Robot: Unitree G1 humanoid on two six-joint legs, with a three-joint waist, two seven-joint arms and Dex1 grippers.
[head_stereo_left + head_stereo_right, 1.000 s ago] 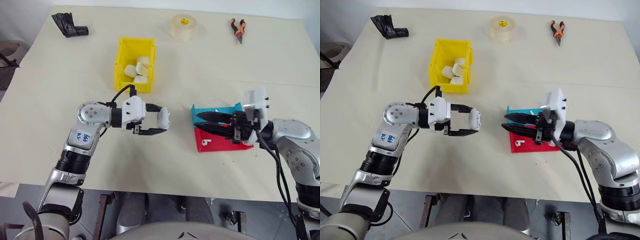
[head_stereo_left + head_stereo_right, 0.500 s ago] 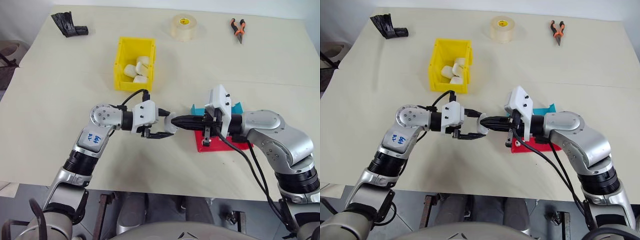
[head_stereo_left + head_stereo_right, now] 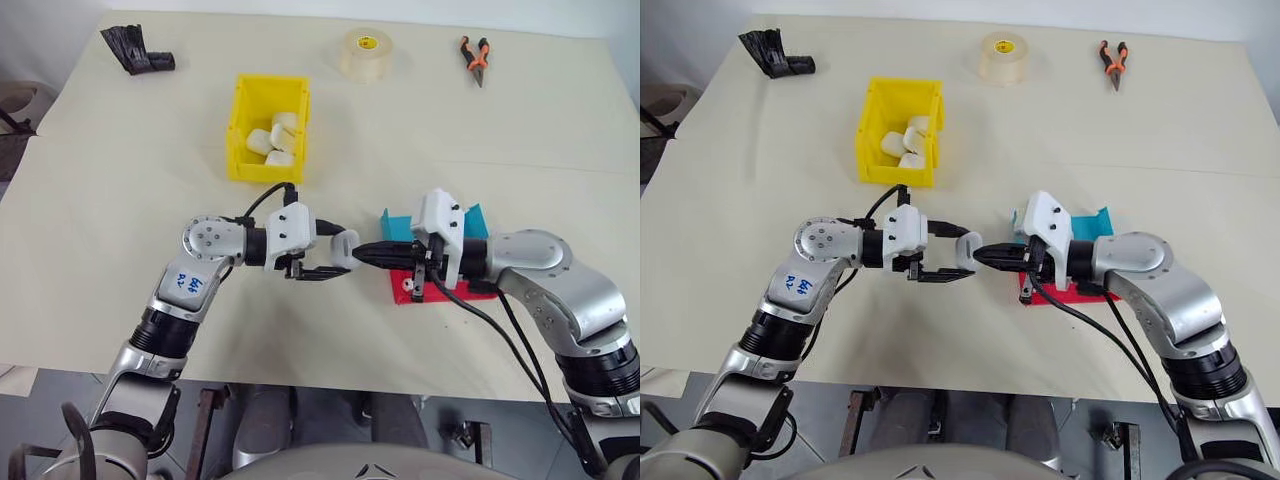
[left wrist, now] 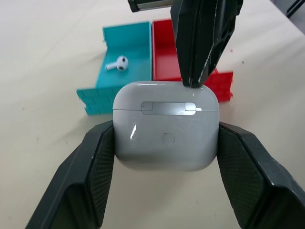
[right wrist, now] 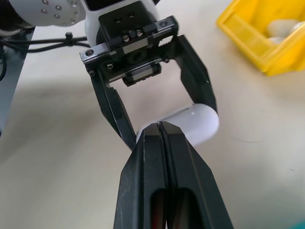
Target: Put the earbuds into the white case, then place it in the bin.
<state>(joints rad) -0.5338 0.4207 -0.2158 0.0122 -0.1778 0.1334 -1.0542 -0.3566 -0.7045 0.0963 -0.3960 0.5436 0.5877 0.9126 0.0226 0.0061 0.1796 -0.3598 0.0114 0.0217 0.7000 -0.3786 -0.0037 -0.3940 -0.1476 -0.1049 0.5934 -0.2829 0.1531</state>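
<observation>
My left gripper is going to release the white case, now held well above the table, so that it rests on top of the other cases inside the yellow bin (image 3: 269,131).
My left gripper (image 3: 335,258) is shut on the white case (image 3: 343,247), holding it by its sides well above the table, lid closed. In the left wrist view the case (image 4: 166,126) sits between the two black fingers (image 4: 90,176). My right gripper (image 3: 360,252) points at it from the right, shut, with its tips (image 5: 159,126) touching the case's upper edge; nothing shows between them. One earbud (image 4: 116,64) lies in the blue tray (image 4: 112,93). Another small white earbud (image 3: 409,286) lies in the red tray (image 3: 440,292). The yellow bin (image 3: 238,140) stands farther back and holds several white cases.
A tape roll (image 3: 365,55), orange-handled pliers (image 3: 475,58) and a black object (image 3: 135,50) lie along the table's far side. The blue and red trays sit side by side under my right forearm. The table's front edge runs close below both arms.
My right gripper has swung left from above the trays to the case, and its tips now rest against it. The left gripper keeps hold of the case.
</observation>
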